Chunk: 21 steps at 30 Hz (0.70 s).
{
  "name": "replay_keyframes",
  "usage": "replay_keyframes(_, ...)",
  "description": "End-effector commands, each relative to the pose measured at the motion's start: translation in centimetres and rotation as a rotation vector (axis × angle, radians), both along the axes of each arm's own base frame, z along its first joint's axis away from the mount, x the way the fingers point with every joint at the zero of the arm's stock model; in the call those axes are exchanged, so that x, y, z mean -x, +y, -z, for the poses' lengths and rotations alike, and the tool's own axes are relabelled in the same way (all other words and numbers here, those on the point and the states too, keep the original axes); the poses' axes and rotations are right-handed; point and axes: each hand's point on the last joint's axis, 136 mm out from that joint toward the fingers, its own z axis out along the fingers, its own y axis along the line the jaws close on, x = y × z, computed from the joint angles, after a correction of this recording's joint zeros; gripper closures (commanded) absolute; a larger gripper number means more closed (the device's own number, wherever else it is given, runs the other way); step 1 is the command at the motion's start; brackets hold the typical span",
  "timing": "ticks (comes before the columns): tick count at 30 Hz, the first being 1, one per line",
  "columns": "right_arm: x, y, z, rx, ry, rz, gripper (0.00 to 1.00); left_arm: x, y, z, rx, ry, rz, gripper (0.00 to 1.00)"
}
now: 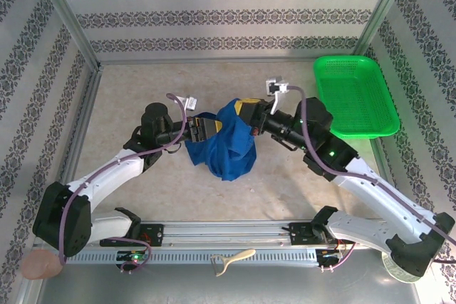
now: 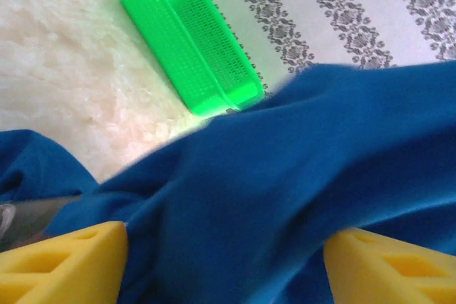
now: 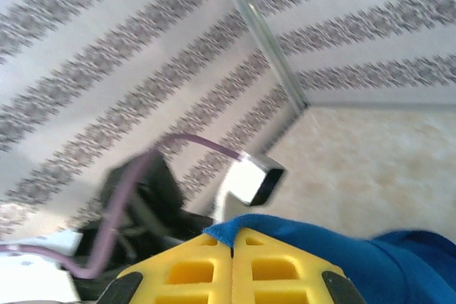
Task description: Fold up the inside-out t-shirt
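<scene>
The t-shirt is hanging in a heap from my right gripper, so next I pinch the t-shirt's loose fold (image 2: 222, 236) with my left gripper before my right gripper regrips beside it.
The inside-out t-shirt (image 1: 226, 146) is a royal blue bunch hanging between the two arms over the middle of the table. My right gripper (image 1: 244, 113) is at its upper right; in the right wrist view its yellow fingers (image 3: 206, 268) are pressed together on a hemmed edge of the t-shirt (image 3: 356, 254). My left gripper (image 1: 202, 130) is at the cloth's left side. In the left wrist view its yellow fingers (image 2: 64, 265) stand far apart, and the t-shirt (image 2: 285, 169) drapes across the gap without being pinched.
A green mesh basket (image 1: 354, 95) sits at the back right of the table, also seen as the basket (image 2: 192, 40) in the left wrist view. Patterned walls and metal posts enclose the table. The arms' base rail (image 1: 228, 236) runs along the near edge.
</scene>
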Motion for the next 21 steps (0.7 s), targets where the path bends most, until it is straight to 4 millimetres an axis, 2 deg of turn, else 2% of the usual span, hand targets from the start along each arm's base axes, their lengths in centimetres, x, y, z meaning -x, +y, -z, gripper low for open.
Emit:
replay_keyframes(1, 0.9, -0.1, -3.0, -0.09, -0.015, -0.049, 1.0, -0.3, 0.6, -2.0, -0.03, -0.08, -0.015, 0.24)
replay_keyframes(5, 0.0, -0.2, -2.1, -0.081, 0.009, -0.021, 1.0, 1.2, 1.6, -3.7, -0.003, -0.123, -0.052, 0.23)
replay_keyframes(11, -1.3, -0.4, 1.9, -0.058, 0.079, 0.011, 1.0, 4.4, 2.0, -5.1, -0.057, -0.204, -0.101, 0.23)
replay_keyframes(15, -1.4, -0.3, 3.3, -0.055, 0.105, 0.004, 1.0, 5.2, 0.4, -3.9, -0.141, -0.236, -0.089, 0.23)
replay_keyframes(21, -1.2, -0.3, 3.4, -0.063, 0.115, -0.007, 1.0, 4.8, -2.2, -1.9, -0.212, -0.239, -0.054, 0.24)
